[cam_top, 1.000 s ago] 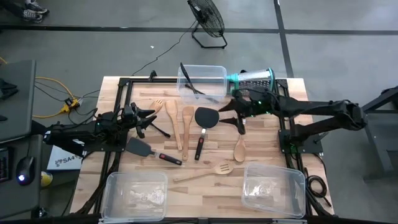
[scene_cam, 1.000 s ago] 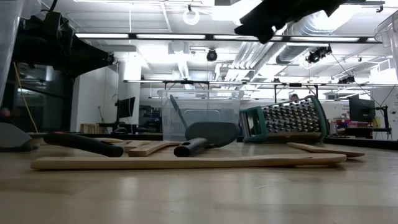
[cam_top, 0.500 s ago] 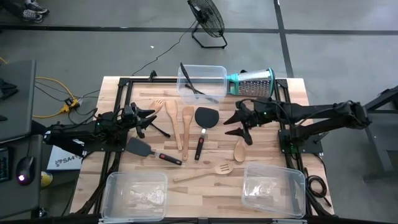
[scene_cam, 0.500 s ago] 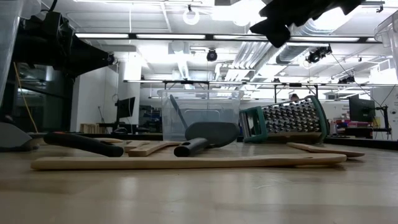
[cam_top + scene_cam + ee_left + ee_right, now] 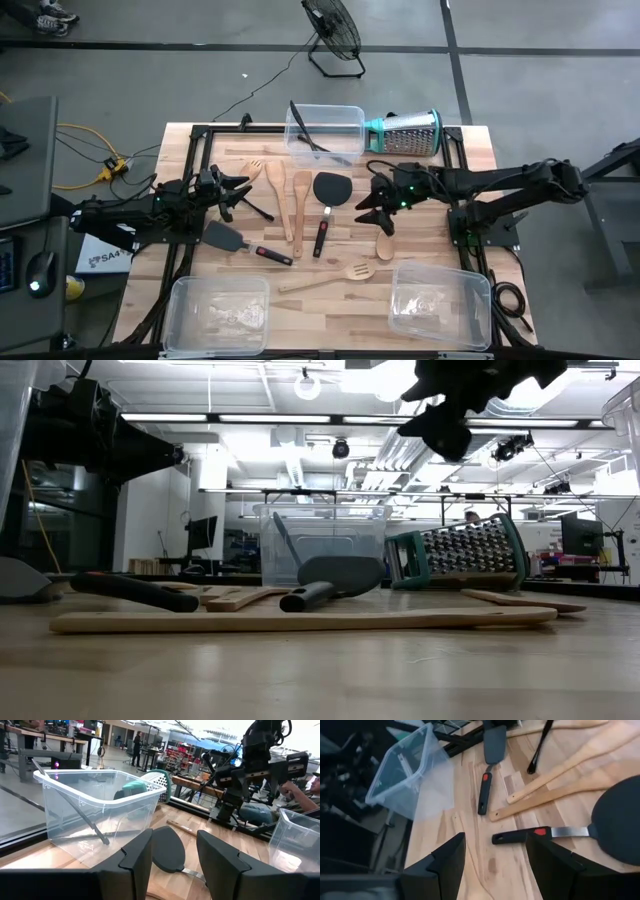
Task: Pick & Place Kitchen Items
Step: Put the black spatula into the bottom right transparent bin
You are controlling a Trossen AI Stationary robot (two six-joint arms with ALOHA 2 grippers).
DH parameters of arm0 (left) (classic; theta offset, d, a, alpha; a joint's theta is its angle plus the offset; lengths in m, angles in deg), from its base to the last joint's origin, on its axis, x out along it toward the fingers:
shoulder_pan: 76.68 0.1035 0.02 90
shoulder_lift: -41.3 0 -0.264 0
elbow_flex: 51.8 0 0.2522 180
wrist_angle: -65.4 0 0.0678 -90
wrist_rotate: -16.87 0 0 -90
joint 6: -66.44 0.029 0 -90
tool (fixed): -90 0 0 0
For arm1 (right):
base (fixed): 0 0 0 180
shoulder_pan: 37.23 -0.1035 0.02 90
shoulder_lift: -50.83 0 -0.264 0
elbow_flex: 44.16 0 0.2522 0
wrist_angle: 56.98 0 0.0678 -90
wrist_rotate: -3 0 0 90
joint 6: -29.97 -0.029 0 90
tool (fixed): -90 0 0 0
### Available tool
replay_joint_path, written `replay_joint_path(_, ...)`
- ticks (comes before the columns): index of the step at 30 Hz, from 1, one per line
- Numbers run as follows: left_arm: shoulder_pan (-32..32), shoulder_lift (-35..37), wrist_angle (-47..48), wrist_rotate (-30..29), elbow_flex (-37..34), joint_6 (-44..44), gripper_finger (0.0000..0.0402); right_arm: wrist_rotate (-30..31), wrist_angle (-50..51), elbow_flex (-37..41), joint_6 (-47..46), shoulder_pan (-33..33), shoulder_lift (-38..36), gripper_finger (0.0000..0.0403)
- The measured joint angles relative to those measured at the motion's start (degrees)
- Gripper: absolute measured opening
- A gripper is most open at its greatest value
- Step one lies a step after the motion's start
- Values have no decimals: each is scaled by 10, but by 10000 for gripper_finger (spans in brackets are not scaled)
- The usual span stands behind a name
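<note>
The robot's right gripper will next move to the round black spatula and close on its metal neck (image 5: 326,213) (image 5: 562,832), just above the black handle.
Kitchen items lie flat on the wooden table: a wooden fork (image 5: 254,169), a wooden spatula (image 5: 279,187), a wooden spoon (image 5: 301,197), a round black spatula (image 5: 329,188), a square black spatula (image 5: 222,237), a second wooden spoon (image 5: 385,241) and a slotted wooden spatula (image 5: 334,278). My right gripper (image 5: 374,212) hangs open in the air between the round black spatula and the second spoon, tilted down, with nothing between its fingers (image 5: 451,862). At the table's left, my left gripper (image 5: 240,190) points level and open, empty in the left wrist view (image 5: 175,865).
A clear bin (image 5: 325,131) at the far edge holds a thin black tool (image 5: 75,810). A steel grater with a teal rim (image 5: 404,133) lies beside it. Two more clear bins (image 5: 218,311) (image 5: 441,301) stand at the near edge. Another thin black tool (image 5: 256,208) lies by my left gripper.
My right gripper has come a little toward the table's near edge and left, has sunk slightly, and has rolled about its own pointing line. It stays open. No utensil has moved.
</note>
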Motion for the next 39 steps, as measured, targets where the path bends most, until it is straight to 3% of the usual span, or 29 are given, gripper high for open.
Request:
replay_joint_path(13,0,0,0,0,0,0,152,0,9,-80,-50,5,118,201)
replay_joint_path(20,0,0,0,0,0,0,152,53,69,-145,-201,8,191,201)
replay_joint_path(27,0,0,0,0,0,0,152,95,106,-205,-262,8,263,201)
replay_joint_path(39,0,0,0,0,0,0,152,156,130,-219,-456,1,338,201)
